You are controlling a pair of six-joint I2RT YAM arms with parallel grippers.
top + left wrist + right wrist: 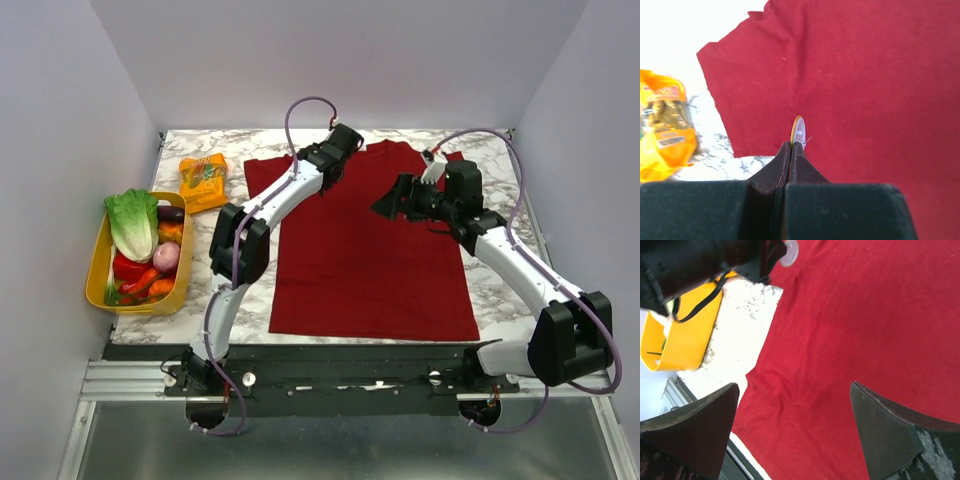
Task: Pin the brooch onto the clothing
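My right gripper needs to close and press its fingertips on the belly of the dark red T-shirt [338, 273] [825, 392] on the half nearer the yellow basket, and the cloth will be dragged toward my base.
The dark red T-shirt [370, 270] lies flat on the marble table. My left gripper [327, 178] hovers over its upper left part, near the sleeve. In the left wrist view it [791, 145] is shut on the brooch [798, 131], held edge-on above the shirt [865, 75], yellow face to the left, pale back and thin pin to the right. My right gripper [388, 208] is open and empty above the shirt's chest. In the right wrist view its jaws [795, 390] stand wide apart over the cloth [865, 315], and the brooch's pale back [789, 251] shows at the top edge.
An orange snack packet [203, 180] lies left of the shirt's sleeve, also in the left wrist view [662, 130]. A yellow basket [98, 275] of vegetables stands at the table's left edge, also in the right wrist view [680, 335].
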